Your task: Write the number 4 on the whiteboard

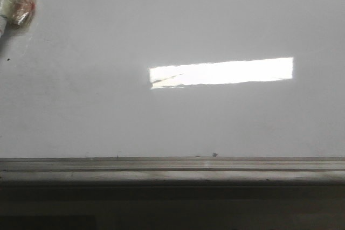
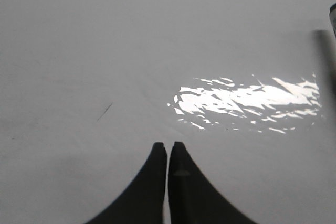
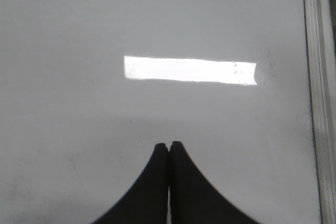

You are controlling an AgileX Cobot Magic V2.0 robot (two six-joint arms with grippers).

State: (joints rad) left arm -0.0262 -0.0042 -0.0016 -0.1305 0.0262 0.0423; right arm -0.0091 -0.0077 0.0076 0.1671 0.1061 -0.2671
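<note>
The whiteboard still needs its number 4, so next my left gripper goes to the white marker's clear wrapped part [image 1: 9, 2] and closes there.
The whiteboard [image 1: 172, 25] is a glossy white-grey board that fills the front view, with a bright rectangular light reflection [image 1: 221, 72] and a grey metal ledge [image 1: 172, 168] along its near edge. No number 4 shows on it in any view. My left gripper [image 2: 168, 144] is shut and empty above the bare board [image 2: 79, 51]. My right gripper [image 3: 168, 143] is shut and empty above the board [image 3: 79, 24], with the grey ledge [image 3: 319, 77] beside it. Neither gripper shows in the front view.
A white marker-like object with a clear wrapped end [image 1: 16, 1] lies at the board's far left corner. The white marker, with its black end, shows at the right edge of the left wrist view. A short thin black stroke [image 2: 104, 111] and tiny specks [image 1: 215, 154] mark the board.
</note>
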